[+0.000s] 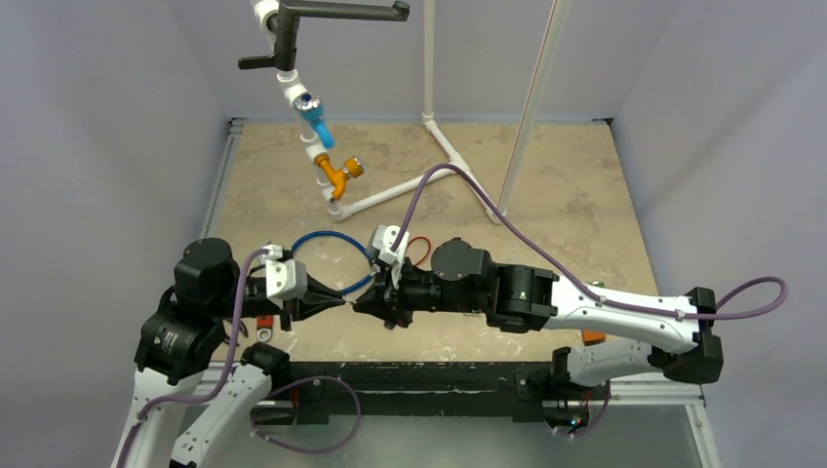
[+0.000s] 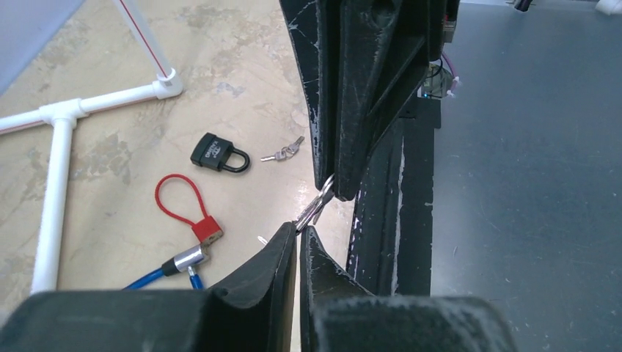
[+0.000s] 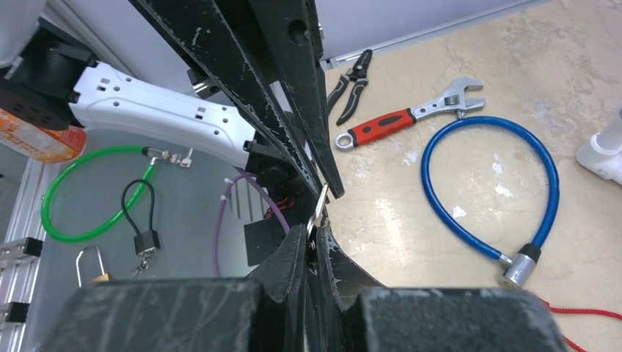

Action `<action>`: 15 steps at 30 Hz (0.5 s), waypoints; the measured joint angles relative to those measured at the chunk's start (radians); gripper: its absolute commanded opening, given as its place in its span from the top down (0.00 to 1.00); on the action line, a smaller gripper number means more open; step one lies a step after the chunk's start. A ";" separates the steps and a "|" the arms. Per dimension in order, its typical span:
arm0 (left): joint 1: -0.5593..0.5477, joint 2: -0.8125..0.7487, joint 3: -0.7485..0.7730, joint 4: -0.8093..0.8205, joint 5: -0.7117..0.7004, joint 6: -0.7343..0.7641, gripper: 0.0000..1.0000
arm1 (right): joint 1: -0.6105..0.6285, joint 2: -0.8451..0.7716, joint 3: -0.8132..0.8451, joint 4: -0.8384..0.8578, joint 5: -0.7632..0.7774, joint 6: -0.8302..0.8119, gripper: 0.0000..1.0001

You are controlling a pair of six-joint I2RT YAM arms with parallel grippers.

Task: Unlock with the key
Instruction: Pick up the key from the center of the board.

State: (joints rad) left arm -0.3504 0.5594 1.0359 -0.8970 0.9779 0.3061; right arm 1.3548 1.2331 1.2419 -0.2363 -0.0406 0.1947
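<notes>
I will hold the silver key, which slants out of my right gripper, with my left gripper while my right gripper opens, lines up and takes its ringed end (image 2: 327, 184).
A small silver key (image 2: 314, 207) hangs in the air between my two grippers, which meet tip to tip above the table's front. My left gripper (image 2: 301, 229) is shut on one end of the key. My right gripper (image 3: 314, 233) is shut on its other end with the ring; the key (image 3: 321, 205) shows there too. In the top view the left gripper (image 1: 340, 297) and right gripper (image 1: 360, 301) almost touch. A blue cable lock (image 1: 327, 255) with a silver barrel (image 2: 187, 258) lies just behind them.
A red cable lock (image 2: 183, 207), a black padlock (image 2: 218, 154) and loose keys (image 2: 283, 152) lie on the table. A red-handled wrench (image 3: 402, 121) and pliers (image 3: 352, 84) lie near the left arm. A white pipe frame (image 1: 390, 200) stands behind. A green cable lock (image 3: 84, 194) lies off the table.
</notes>
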 measured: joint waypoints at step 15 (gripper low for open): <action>0.000 -0.045 -0.006 0.013 0.005 -0.012 1.00 | 0.006 -0.010 -0.014 0.033 0.006 0.011 0.93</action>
State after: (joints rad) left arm -0.3504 0.5148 1.0298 -0.8841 0.9829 0.2939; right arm 1.3609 1.2228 1.2282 -0.2031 -0.0349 0.2054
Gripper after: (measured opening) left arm 0.009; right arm 0.030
